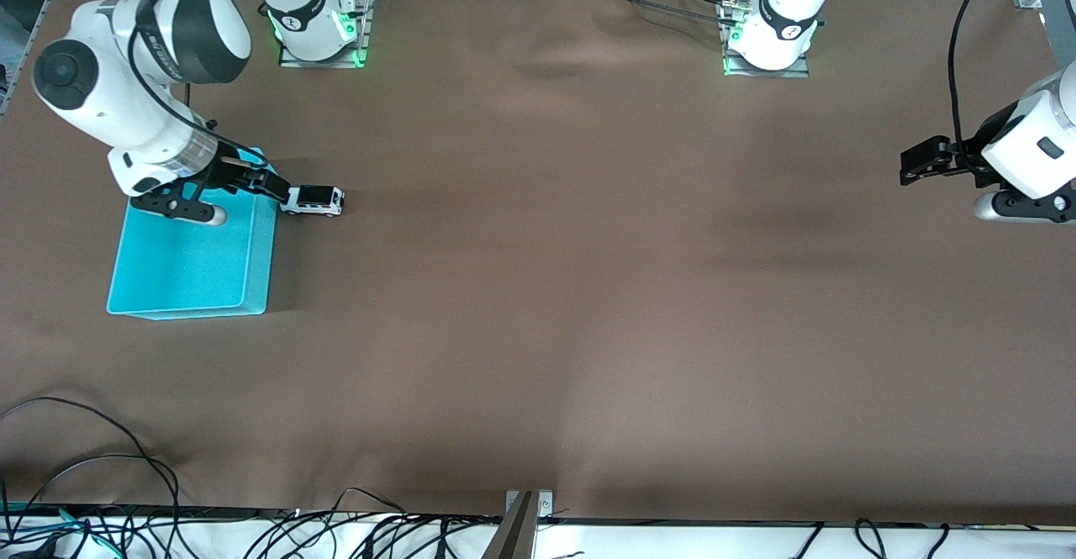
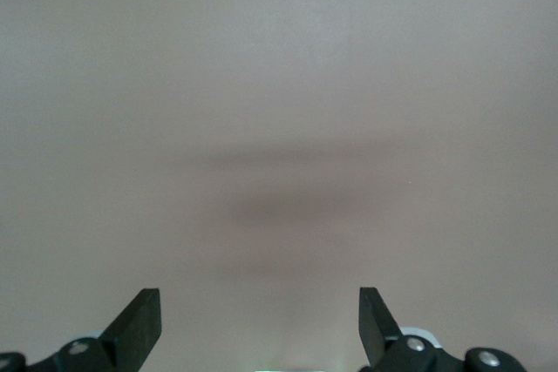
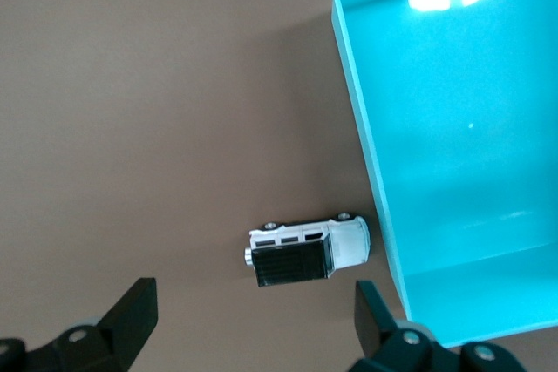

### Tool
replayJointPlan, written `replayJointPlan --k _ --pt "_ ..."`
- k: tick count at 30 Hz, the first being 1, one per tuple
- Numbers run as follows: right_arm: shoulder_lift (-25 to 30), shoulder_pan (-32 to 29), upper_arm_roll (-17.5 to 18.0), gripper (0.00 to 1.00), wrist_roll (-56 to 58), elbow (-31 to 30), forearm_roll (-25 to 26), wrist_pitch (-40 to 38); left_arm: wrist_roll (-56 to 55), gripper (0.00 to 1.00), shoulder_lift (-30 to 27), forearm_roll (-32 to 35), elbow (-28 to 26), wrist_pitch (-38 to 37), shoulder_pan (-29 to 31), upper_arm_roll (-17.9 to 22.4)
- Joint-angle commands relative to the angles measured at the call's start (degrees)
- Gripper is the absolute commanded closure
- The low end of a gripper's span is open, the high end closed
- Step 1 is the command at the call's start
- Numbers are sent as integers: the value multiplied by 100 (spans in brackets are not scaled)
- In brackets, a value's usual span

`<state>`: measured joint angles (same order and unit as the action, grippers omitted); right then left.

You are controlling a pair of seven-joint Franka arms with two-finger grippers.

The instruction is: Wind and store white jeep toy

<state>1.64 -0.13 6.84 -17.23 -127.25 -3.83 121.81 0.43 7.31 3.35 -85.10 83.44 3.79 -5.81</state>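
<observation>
The robot's right gripper will close across the black roof (image 1: 317, 195) (image 3: 295, 261) of the white jeep toy, behind the jeep's windshield, with its hood toward the cyan bin.
The white jeep toy (image 1: 313, 200) stands on its wheels on the brown table, right beside the cyan bin (image 1: 193, 265) at the right arm's end. My right gripper (image 1: 273, 187) is open, just above the bin's edge and close to the jeep. In the right wrist view the jeep (image 3: 307, 250) lies ahead of the open gripper (image 3: 253, 315), not between the fingers, next to the bin's wall (image 3: 366, 137). The bin holds nothing. My left gripper (image 1: 906, 166) is open and holds nothing, waiting above the table at the left arm's end; its wrist view shows the gripper (image 2: 260, 320) over bare table.
The brown cloth covers the whole table (image 1: 588, 290). Cables (image 1: 101, 475) lie along the table's edge nearest the front camera. The arm bases (image 1: 319, 29) stand along the edge farthest from it.
</observation>
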Motion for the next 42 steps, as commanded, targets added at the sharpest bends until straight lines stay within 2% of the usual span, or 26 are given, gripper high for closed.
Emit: replayJointPlan --k 1,7,17,22,30,35,42 --pt "91 -22 124 0 -718 -555 -92 579 -43 0 -19 -80 -16 41 34 -34" --pt "82 -22 397 0 -1906 -1170 -31 1625 -52 0 -19 -80 -16 41 34 -34" --pt "-146 -92 406 0 -2460 -1575 -31 1994 -52 0 -19 -80 -16 41 34 -34" --pt "-243 -101 406 0 -3724 -1724 13 2610 -52 0 -19 -71 -16 41 34 -34" --pt "-348 -101 397 0 -4762 -1768 136 2620 -52 0 -19 -71 -16 41 34 -34" --pt "-348 -101 397 0 -5342 -2014 531 2611 -52 0 -19 -71 -16 41 25 -34" --pt "-454 -110 406 0 -5950 -2137 716 2620 -52 0 -19 -71 -16 41 25 -34"
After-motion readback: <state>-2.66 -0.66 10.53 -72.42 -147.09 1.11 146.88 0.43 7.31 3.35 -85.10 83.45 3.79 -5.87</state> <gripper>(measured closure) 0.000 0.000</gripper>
